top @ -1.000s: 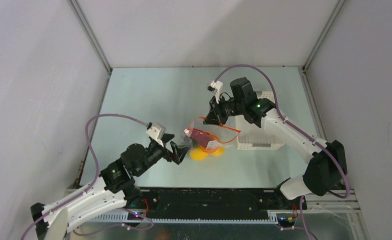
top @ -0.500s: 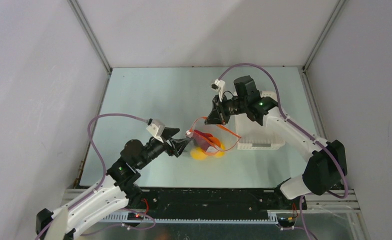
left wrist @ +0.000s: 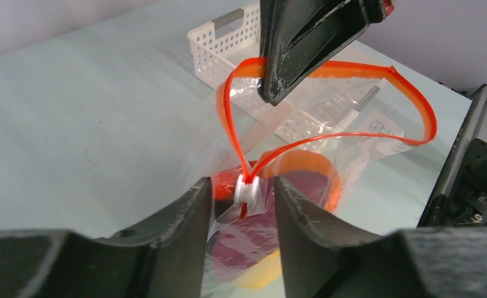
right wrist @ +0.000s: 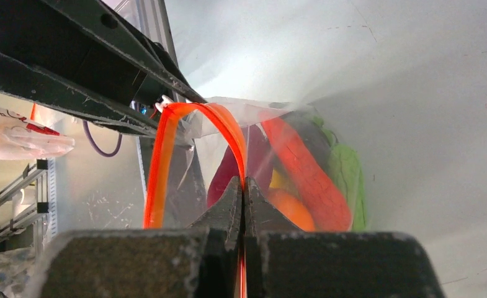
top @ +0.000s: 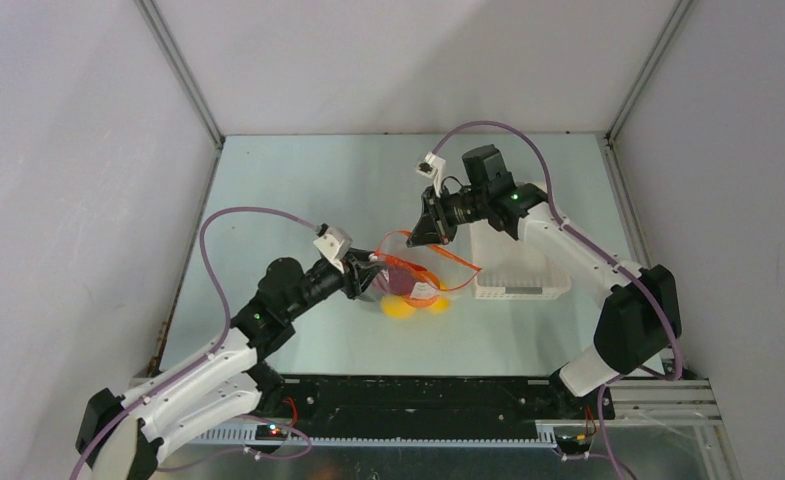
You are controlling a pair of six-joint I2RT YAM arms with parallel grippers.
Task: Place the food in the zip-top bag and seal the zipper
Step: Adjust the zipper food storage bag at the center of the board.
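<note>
The zipper strips spread wide from the white slider, so the robot's left gripper will hold the slider while the right gripper pinches both strips together (left wrist: 249, 170) beside it.
The clear zip-top bag (top: 408, 272) hangs over the table with its mouth gaping. Its orange-red zipper (left wrist: 417, 102) loops open, and a white slider (left wrist: 248, 191) sits at the near corner. My left gripper (left wrist: 244, 200) is open, with a finger on each side of the slider and a small gap to each. My right gripper (right wrist: 243, 186) is shut on the zipper strip and holds the far side of the mouth up. Food lies inside the bag: a red chili (right wrist: 303, 174), a green piece (right wrist: 346, 174), an orange (right wrist: 290, 208), a purple piece (left wrist: 259, 236) and yellow lemons (top: 400, 309).
A white slotted basket (top: 513, 272) stands right of the bag, under my right arm. The clear bag has a white label (left wrist: 377, 127) on it. The black rail (top: 418, 395) runs along the table's near edge.
My left gripper has reached forward to the bag's near corner, and its jaws have narrowed around the white slider. The right gripper kept its hold and shifted slightly away.
</note>
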